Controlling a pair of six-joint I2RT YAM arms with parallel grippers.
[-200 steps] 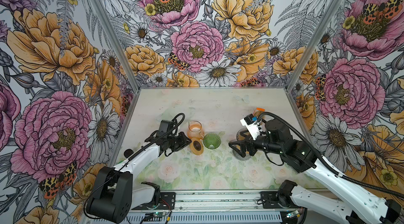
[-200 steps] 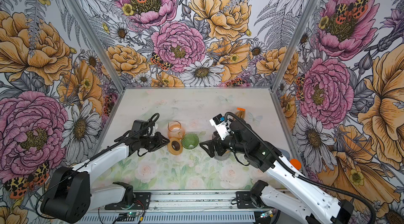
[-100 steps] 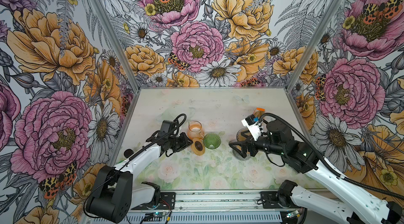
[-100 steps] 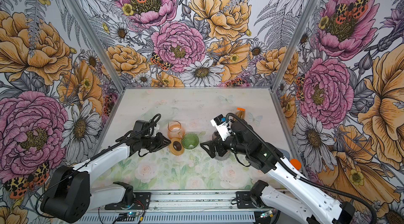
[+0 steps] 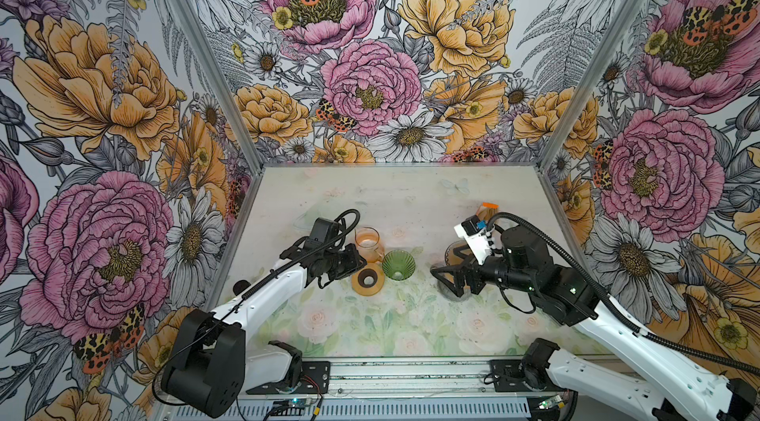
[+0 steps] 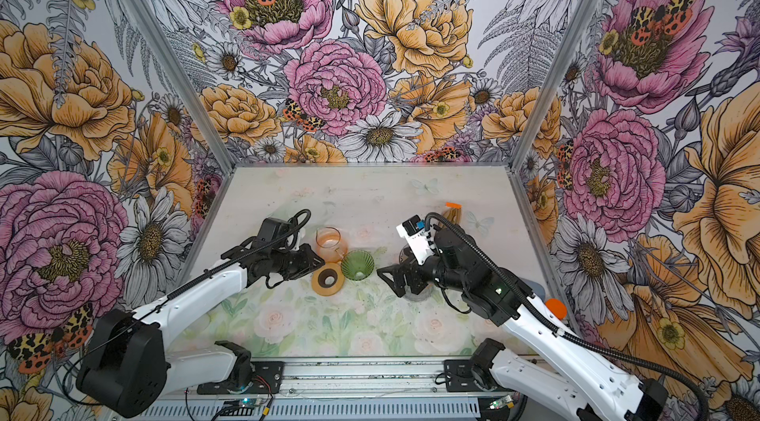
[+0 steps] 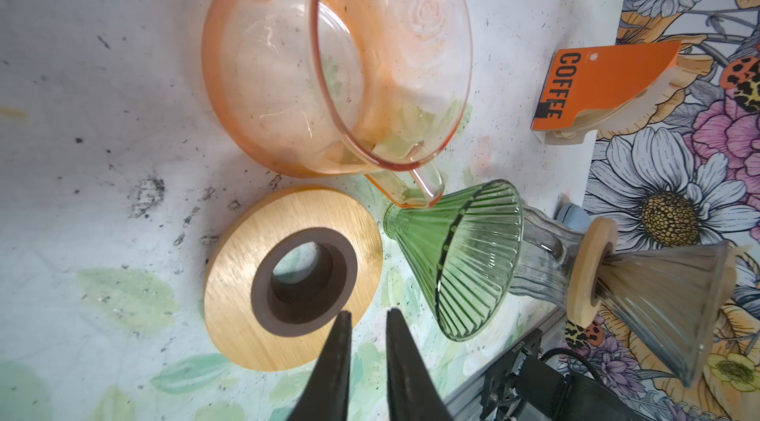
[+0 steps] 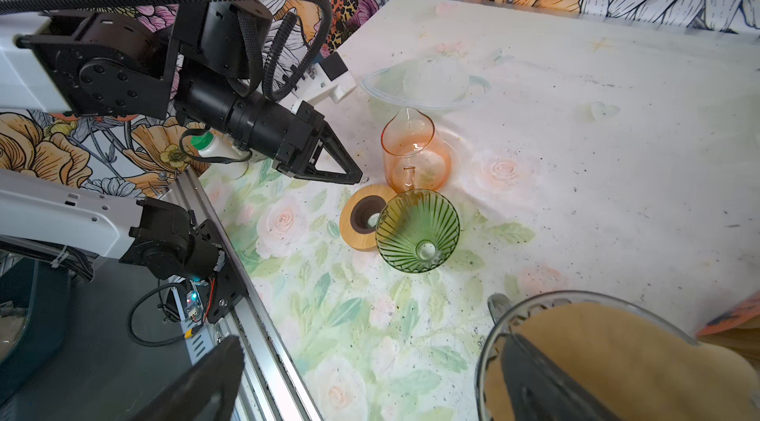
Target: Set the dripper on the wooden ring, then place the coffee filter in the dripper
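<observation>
The wooden ring lies flat below the left gripper's narrow fingers, so the left gripper needs to open, come in low and pinch the ring's outer edge (image 5: 353, 284).
A brown paper coffee filter (image 8: 617, 357) lies inside the grey glass dripper (image 8: 547, 299), which stands on a wooden collar (image 7: 592, 271) over a clear carafe on the right. My right gripper (image 8: 370, 341) is open wide. One finger hovers above the dripper; the other hangs outside toward the table's front rail. In both top views this gripper (image 5: 448, 271) covers most of the dripper. A green ribbed dripper (image 5: 398, 264) stands upright on the table. My left gripper (image 7: 369, 314) hovers at the wooden ring (image 7: 288, 275), jaws narrowly apart and empty.
An orange glass carafe (image 5: 367, 240) stands just behind the ring and touches the green dripper (image 7: 464, 262). An orange "COFFEE" filter holder (image 7: 596, 86) stands at the back right. A clear lid (image 8: 419, 82) lies behind the carafe. A white bottle (image 8: 214, 147) sits at the left edge.
</observation>
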